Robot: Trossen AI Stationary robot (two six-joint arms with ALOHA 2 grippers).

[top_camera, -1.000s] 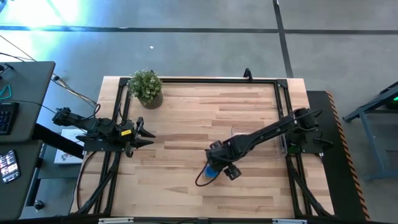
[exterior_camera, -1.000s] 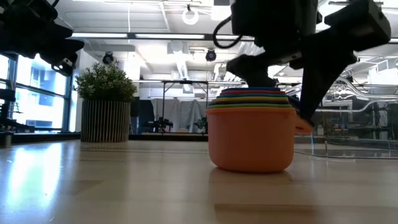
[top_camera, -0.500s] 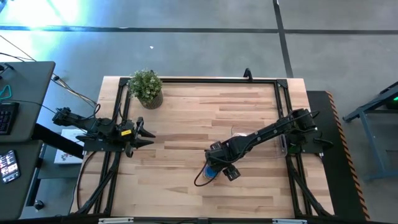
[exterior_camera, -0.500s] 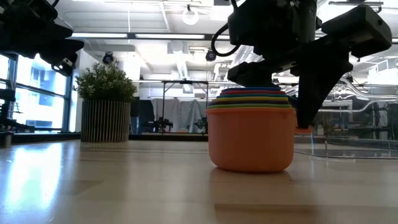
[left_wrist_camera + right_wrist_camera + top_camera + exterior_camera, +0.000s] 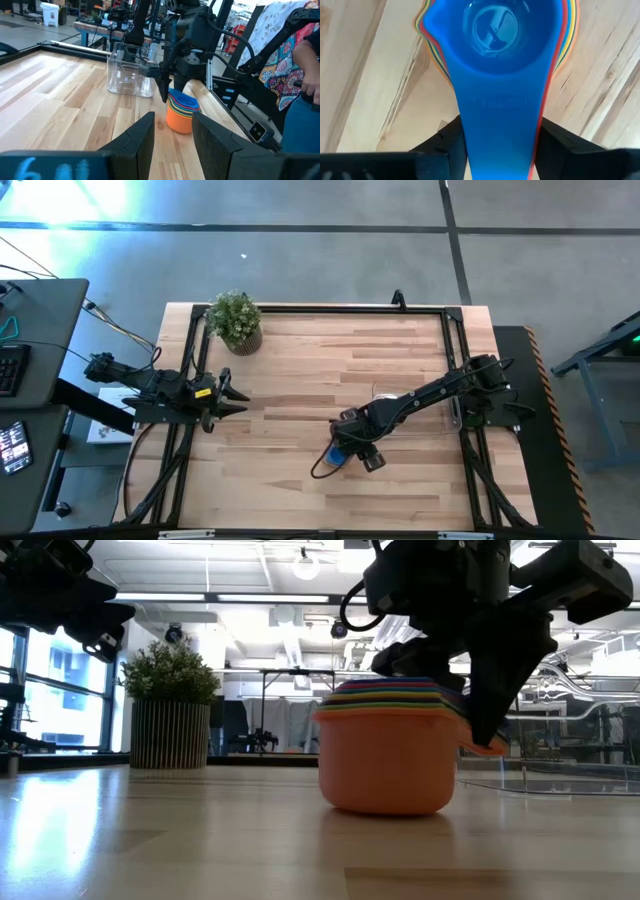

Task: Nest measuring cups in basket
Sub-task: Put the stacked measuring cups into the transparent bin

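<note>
Next, my right gripper opens, goes lower and closes around the whole handle stack (image 5: 468,736), because the stacked handles lie crooked and its fingers only reach them shallowly.
The measuring cups (image 5: 385,755) stand nested in one stack on the table's near middle: the orange one is outermost and the blue one (image 5: 495,30) innermost. Their flat handles lie one on another. My right gripper (image 5: 501,150) comes down over the stack (image 5: 340,457) and is shut on those handles. The basket (image 5: 130,75), a clear tub, stands on the table just beyond the stack, partly under my right arm (image 5: 430,392). At the table's left edge my left gripper (image 5: 172,140) waits level and open, pointing at the stack (image 5: 181,111). My right gripper pinches the stacked handles (image 5: 500,115) between its two fingers (image 5: 445,145), one on each long edge. It comes steeply from above, and the fingers stand across the handles. The stack rests on the table by the orange cup's bottom (image 5: 385,808) and leans a little.
A potted plant (image 5: 236,320) stands at the table's far left corner. Black frame rails (image 5: 320,308) run along the far and side edges. Bare wood lies between the stack and my left gripper (image 5: 235,395). A person in a dark top and blue jeans is beyond the table's near side.
My right gripper's fingers have closed in on the handles while the wrist rolled a little. The stack has slid a short way toward the table's left and tipped slightly. My left arm has kept still.
</note>
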